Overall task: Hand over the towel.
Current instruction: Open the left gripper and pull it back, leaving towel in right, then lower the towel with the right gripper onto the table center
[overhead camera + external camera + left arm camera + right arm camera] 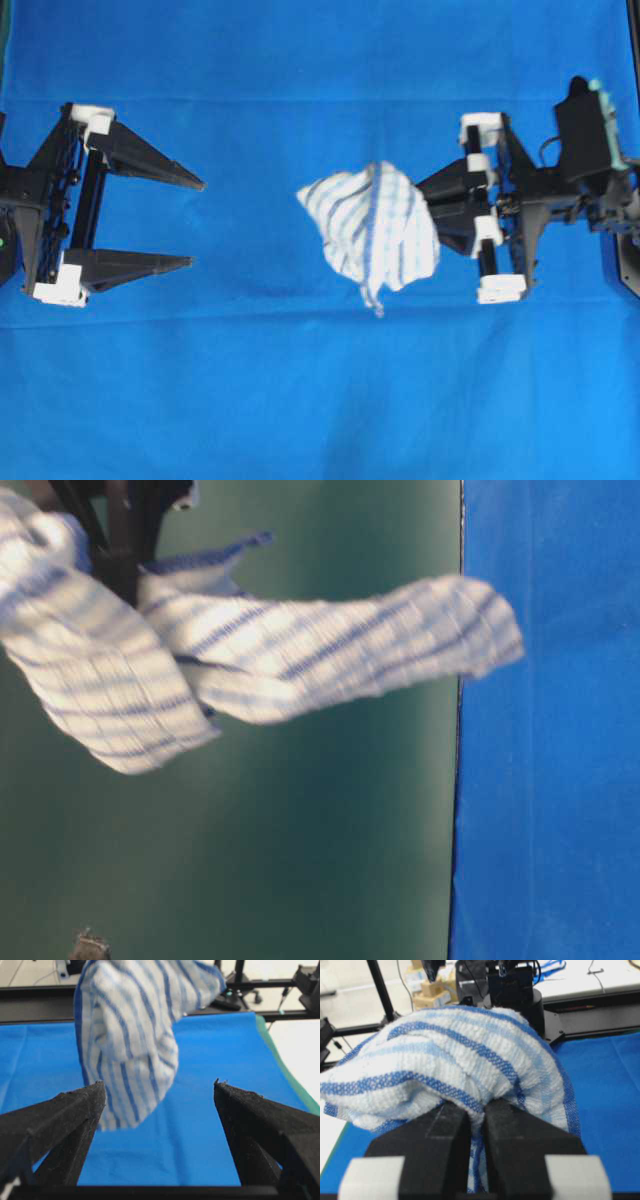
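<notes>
The robot's right gripper will release the towel on the blue sheet just ahead of the left gripper's open fingers (303, 231).
The white towel with thin blue stripes (372, 228) hangs bunched in the air at the middle of the overhead view. My right gripper (428, 207) is shut on it from the right; in the right wrist view the fabric (455, 1065) is pinched between the two black fingers (442, 1140) and billows over them. My left gripper (198, 223) is open and empty at the left, its jaws spread wide and pointing at the towel with a clear gap between. In the left wrist view the towel (132, 1035) hangs ahead, nearer the left finger (75, 1115). It also shows in the table-level view (250, 660).
A large plain blue sheet (320, 400) covers the table. Black frame bars and a desk with cables stand beyond the table's far edge in the wrist views (40, 1000).
</notes>
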You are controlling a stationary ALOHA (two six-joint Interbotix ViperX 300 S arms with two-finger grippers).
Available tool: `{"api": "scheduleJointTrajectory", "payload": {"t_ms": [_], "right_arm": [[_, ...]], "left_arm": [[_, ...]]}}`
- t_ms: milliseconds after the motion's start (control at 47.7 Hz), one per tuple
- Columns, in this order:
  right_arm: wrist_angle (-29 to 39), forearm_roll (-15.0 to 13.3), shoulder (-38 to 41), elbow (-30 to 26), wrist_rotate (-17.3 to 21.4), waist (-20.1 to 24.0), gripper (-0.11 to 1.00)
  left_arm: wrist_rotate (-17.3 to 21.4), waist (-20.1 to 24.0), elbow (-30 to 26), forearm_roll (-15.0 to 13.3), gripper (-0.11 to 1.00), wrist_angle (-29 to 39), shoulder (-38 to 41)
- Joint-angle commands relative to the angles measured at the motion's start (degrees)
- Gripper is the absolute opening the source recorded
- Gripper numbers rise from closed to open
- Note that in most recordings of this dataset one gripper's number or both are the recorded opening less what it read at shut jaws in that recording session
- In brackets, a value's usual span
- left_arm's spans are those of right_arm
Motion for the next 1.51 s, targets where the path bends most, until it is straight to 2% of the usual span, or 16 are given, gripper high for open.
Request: {"api": "scheduleJointTrajectory", "payload": {"t_ms": [0,252,378,566,692,923,1489], "right_arm": [[-0.09,0.0,-0.88,-0.88,-0.09,0.09,0.08],[1.85,0.0,1.41,-2.29,-0.09,-1.32,0.08],[10.37,0.0,7.29,-6.5,0.09,-4.04,0.08],[27.42,-0.35,19.34,-15.91,-0.26,-6.68,0.08],[34.63,-1.23,27.16,-20.3,-0.26,-8.26,0.08],[36.91,-1.58,35.33,-23.12,-0.26,-9.05,0.08],[37.97,-1.58,35.24,-23.12,0.26,-9.05,0.1]], "left_arm": [[0.09,0.09,-0.7,-0.09,0.92,-0.26,-0.18],[0.0,0.09,-0.7,-0.09,0.92,-0.35,0.09],[0.0,0.18,-0.79,-0.09,0.92,-0.62,0.09],[0.0,0.09,-0.79,-0.09,0.92,-0.7,0.09],[0.0,0.18,-0.79,-0.09,0.92,-0.7,0.09],[0.0,0.09,-0.7,-0.09,0.92,-0.7,0.09],[0.0,0.18,-0.62,-0.09,0.92,-0.26,0.09]]}}
